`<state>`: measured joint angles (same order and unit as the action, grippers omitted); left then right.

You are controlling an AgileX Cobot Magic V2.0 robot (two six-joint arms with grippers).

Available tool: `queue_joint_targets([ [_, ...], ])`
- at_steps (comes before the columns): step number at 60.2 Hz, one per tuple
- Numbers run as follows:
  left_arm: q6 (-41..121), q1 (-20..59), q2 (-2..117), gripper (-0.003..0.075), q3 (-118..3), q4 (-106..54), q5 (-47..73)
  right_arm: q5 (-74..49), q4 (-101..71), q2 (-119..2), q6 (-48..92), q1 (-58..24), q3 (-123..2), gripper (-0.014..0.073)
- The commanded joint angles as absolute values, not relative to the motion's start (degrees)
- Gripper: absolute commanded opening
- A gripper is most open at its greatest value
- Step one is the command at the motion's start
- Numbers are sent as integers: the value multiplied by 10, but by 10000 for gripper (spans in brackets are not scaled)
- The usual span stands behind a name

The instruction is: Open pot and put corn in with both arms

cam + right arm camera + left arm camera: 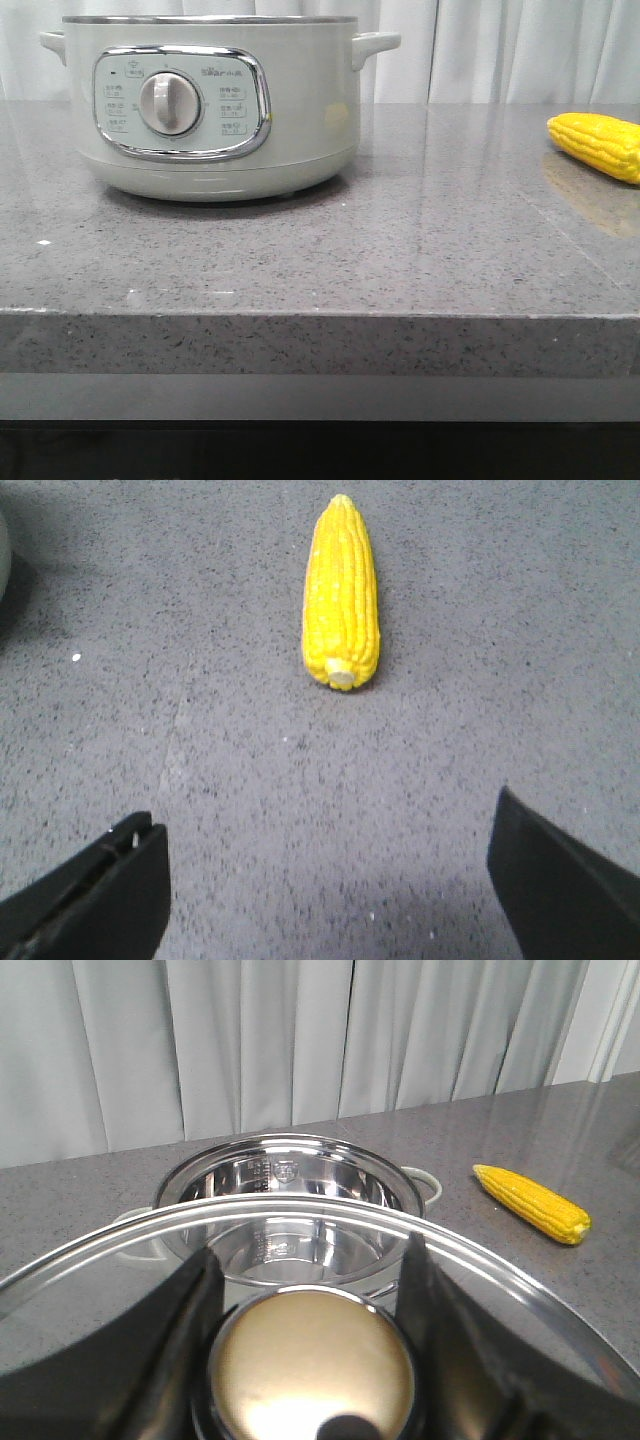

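The yellow corn is next, so next my right gripper goes to the middle of the yellow corn (pixel 600 145) (pixel 341 592) and closes there, across its length.
The cream-white pot (pixel 210 110) stands at the back left of the counter, dial facing me. In the left wrist view it is open, its steel inner bowl (pixel 290 1175) empty. My left gripper (pixel 310 1252) is shut on the gold knob (pixel 312 1365) of the steel-rimmed glass lid (pixel 500 1260) and holds it above and short of the pot. The yellow corn (pixel 600 143) lies on the counter at the far right, also in the left wrist view (pixel 530 1203). My right gripper (pixel 325 880) is open and empty above the counter, the corn (pixel 342 595) lying lengthwise ahead of it, apart from the fingers.
The grey speckled counter (pixel 400 250) has its front edge across the lower front view. White curtains (pixel 300 1040) hang behind the counter. Neither arm shows in the front view.
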<state>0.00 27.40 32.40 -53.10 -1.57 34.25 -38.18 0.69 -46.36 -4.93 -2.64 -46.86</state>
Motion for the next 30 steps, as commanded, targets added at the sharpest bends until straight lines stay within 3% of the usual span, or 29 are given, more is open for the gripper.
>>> queue_joint_targets([
  [1, -4, 275, 320, 148, -548, -18, 260, -362, 17, -517, -45, -24, -530, 654],
  [30, -4, 275, 320, 148, -548, -18, 260, -546, 10, -848, -32, 21, -852, 654],
])
